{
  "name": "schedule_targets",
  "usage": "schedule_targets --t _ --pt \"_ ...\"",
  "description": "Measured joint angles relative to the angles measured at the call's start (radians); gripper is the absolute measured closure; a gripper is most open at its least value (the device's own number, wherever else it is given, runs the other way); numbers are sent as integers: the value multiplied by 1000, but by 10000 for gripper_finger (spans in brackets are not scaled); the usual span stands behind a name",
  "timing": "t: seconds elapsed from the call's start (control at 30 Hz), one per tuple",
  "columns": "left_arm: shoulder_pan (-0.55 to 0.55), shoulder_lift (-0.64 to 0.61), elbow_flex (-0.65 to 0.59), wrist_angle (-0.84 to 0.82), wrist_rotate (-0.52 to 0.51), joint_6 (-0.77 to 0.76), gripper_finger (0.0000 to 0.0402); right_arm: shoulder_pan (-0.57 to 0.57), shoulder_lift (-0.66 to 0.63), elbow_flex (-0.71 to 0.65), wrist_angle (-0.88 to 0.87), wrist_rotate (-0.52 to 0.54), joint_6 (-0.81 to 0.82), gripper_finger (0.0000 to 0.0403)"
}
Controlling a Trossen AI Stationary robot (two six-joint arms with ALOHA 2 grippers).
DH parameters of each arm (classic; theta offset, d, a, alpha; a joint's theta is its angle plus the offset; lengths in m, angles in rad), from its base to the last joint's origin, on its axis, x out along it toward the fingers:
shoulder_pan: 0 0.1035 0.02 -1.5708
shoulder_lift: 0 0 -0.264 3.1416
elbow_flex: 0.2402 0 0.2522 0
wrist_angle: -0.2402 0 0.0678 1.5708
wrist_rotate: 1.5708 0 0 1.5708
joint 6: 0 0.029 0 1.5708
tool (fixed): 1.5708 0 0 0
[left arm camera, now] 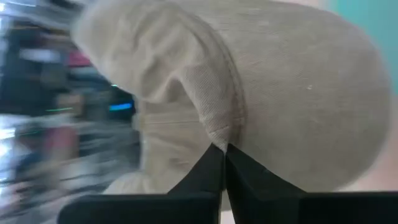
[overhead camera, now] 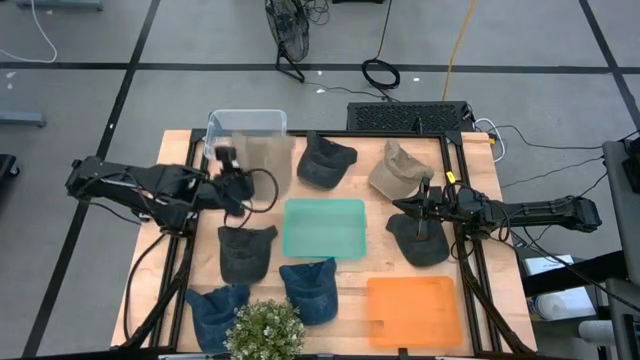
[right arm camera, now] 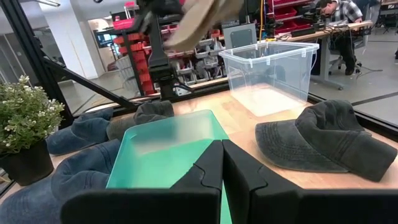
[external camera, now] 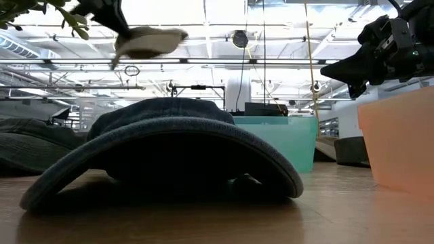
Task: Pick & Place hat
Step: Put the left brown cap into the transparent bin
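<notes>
Next, I let go of the beige cap with my left gripper inside the clear plastic bin [overhead camera: 244, 121] at the far edge of the table.
A beige cap [overhead camera: 266, 160] hangs in the air beside the clear plastic bin [overhead camera: 247, 124], lifted well above the table; the low view also shows the cap [external camera: 146, 41] high up. My left gripper [overhead camera: 232, 172] is shut on it, and the cap [left arm camera: 298, 93] fills the left wrist view. My right gripper [overhead camera: 424, 203] waits shut above the table's right side, over a dark grey cap [overhead camera: 420, 242], touching nothing. Its shut fingers [right arm camera: 221, 163] point across the teal tray [right arm camera: 166, 146]. My left gripper pinches the beige cap between its two fingers at the stitched seam [left arm camera: 231, 132] where the brim meets the crown. The cap is lifted clear of the table and spreads out beyond the fingertips.
A teal tray [overhead camera: 323, 228] sits mid-table and an orange tray [overhead camera: 413, 311] at the near right. Other caps lie around: dark ones [overhead camera: 325, 162] [overhead camera: 245, 252], denim ones [overhead camera: 310, 290] [overhead camera: 214, 314], a tan one [overhead camera: 398, 170]. A potted plant [overhead camera: 265, 330] stands at the near edge.
</notes>
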Motion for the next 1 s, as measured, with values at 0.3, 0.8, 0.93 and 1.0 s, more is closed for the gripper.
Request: schedule_targets --t 0.3,0.8,0.93,1.0 --pt "192 27 -1 55 -238 124 394 0 0 0 0 3 -11 403" --pt "511 228 -3 162 -236 188 395 0 -1 0 15 -1 -23 403" --pt "578 275 -3 201 -206 208 396 0 -1 0 15 -2 -26 403" --pt "614 290 -3 245 -153 239 395 0 -1 0 13 -2 -26 403"
